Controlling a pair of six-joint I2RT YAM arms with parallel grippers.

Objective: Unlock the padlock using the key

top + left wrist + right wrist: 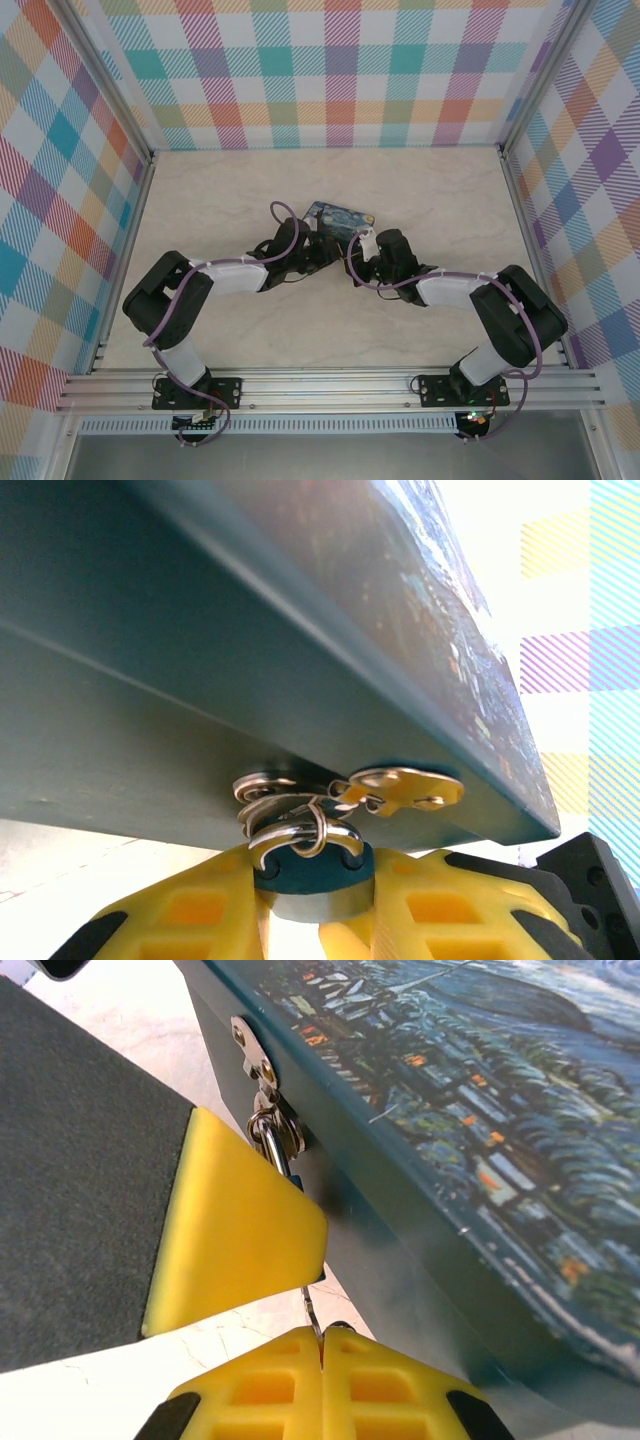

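Note:
I see my left gripper spanning the padlock by its narrow edges, so I will open it, back away and grip the padlock across its flat sides (315, 876) before I turn the key.
In the left wrist view, my left gripper (312, 890) is shut on the padlock (312, 873), a small blue-teal body pinched between the yellow fingers. Its silvery shackle (300, 836) runs through the ring of the brass hasp (405, 788) on the dark painted box (250, 630). In the right wrist view, my right gripper (322, 1340) is shut on the key (313, 1310), a thin grey sliver. The key rises from the fingertips and disappears behind the left gripper's yellow finger (235, 1230), which hides the padlock body. From above, both grippers (318, 245) (362, 250) meet at the box's near side.
The painted box (340, 216) sits mid-table on the pale marbled surface (230, 190). Checked walls close off the left, back and right. An aluminium rail (320, 385) carries the arm bases at the near edge.

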